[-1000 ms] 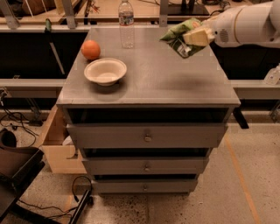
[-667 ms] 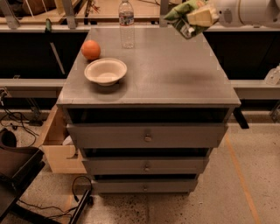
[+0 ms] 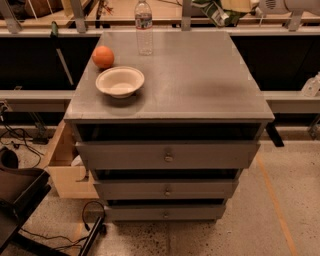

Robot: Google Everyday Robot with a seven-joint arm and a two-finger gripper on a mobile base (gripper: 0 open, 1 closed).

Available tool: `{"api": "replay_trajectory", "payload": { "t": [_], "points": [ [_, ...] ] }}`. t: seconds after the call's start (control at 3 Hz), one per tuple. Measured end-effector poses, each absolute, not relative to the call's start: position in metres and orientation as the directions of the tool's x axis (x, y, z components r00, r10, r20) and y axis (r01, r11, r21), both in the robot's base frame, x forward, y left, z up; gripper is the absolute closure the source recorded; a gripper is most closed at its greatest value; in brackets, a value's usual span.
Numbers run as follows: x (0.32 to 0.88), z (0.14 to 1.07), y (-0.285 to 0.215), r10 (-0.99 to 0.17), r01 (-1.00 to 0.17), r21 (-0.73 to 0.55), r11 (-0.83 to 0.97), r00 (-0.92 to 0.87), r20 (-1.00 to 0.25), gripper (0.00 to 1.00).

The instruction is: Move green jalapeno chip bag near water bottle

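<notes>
Next, my gripper lets go of the green jalapeno chip bag at the grey cabinet top's far edge (image 3: 183,35), beside the water bottle.
The green jalapeno chip bag (image 3: 216,11) hangs at the top edge of the camera view, above the far right of the grey cabinet top (image 3: 195,75), partly cut off by the frame. My gripper (image 3: 235,5) is shut on the bag and holds it in the air; its arm runs off to the upper right. The water bottle (image 3: 144,27) stands upright at the far middle of the cabinet top, well to the left of the bag.
An orange (image 3: 103,56) and a white bowl (image 3: 120,81) sit on the left of the cabinet top. The cabinet has three drawers (image 3: 167,156). An open wooden box (image 3: 67,165) stands at its lower left. Rails run behind.
My gripper has lifted the bag up and slightly toward the right, from over the right rear corner to the top edge of the view. The bottle, orange and bowl have not moved.
</notes>
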State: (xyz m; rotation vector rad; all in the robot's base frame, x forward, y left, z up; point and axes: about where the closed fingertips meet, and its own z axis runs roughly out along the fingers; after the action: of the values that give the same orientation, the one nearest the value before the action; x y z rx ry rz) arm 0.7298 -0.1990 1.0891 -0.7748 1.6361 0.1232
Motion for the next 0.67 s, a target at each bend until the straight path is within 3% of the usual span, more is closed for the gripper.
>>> {"api": "replay_trajectory", "payload": {
  "t": [0.67],
  "points": [
    [0.792, 1.061, -0.179, -0.395, -0.489, -0.336, 0.805, -0.020, -0.919, 1.00]
  ]
}}
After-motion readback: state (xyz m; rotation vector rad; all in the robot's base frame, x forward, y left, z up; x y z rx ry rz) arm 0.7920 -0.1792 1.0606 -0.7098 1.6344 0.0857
